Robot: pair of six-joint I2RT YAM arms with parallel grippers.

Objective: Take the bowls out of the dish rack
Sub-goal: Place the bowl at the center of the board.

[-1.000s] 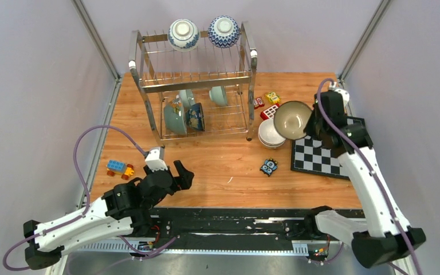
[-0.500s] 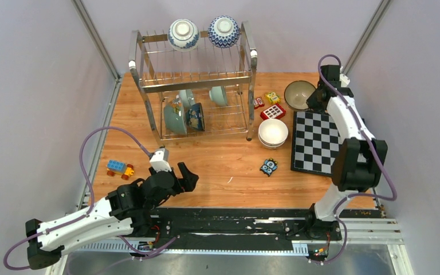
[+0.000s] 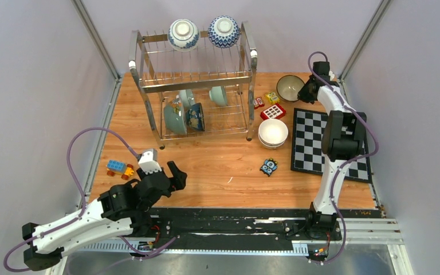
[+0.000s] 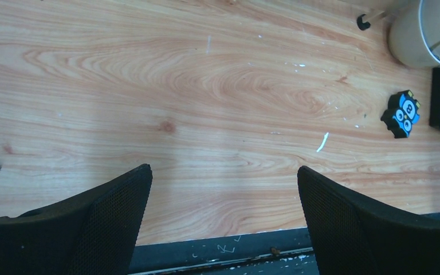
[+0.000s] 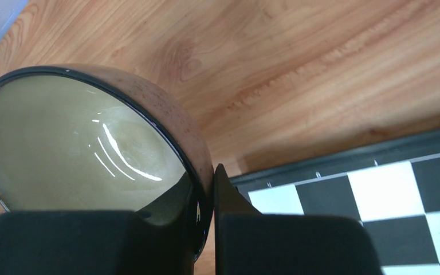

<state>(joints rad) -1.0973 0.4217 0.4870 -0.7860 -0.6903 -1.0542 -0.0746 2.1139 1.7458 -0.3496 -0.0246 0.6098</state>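
Observation:
Next, I release the dark brown bowl from my right gripper on the wood [image 3: 293,95] behind the chessboard, beside the yellow toy block.
The steel dish rack [image 3: 149,86] stands at the back of the table. Two blue-and-white bowls [image 3: 183,33] sit upside down on its top tier, and celadon bowls [image 3: 175,119] and a dark blue bowl [image 3: 195,116] lean in the lower tier. Cream-white bowls [image 3: 272,132] [image 4: 429,31] are stacked on the table right of the rack. My right gripper [image 3: 307,91] [image 5: 209,192] is shut on the rim of a dark brown bowl [image 3: 290,87] [image 5: 86,137], low over the back right of the table. My left gripper [image 3: 169,175] [image 4: 223,195] is open over bare wood near the front edge.
A chessboard [image 3: 321,143] [image 5: 389,195] lies at the right, just in front of the brown bowl. Small toy blocks [image 3: 272,106] lie between the rack and the bowl. An owl toy [image 3: 268,167] [image 4: 404,113] and a blue block [image 3: 119,168] lie on the wood.
My right arm has carried the brown bowl from over the cream-white stack to the back right corner and lowered it. My left gripper has drawn back a little to the left.

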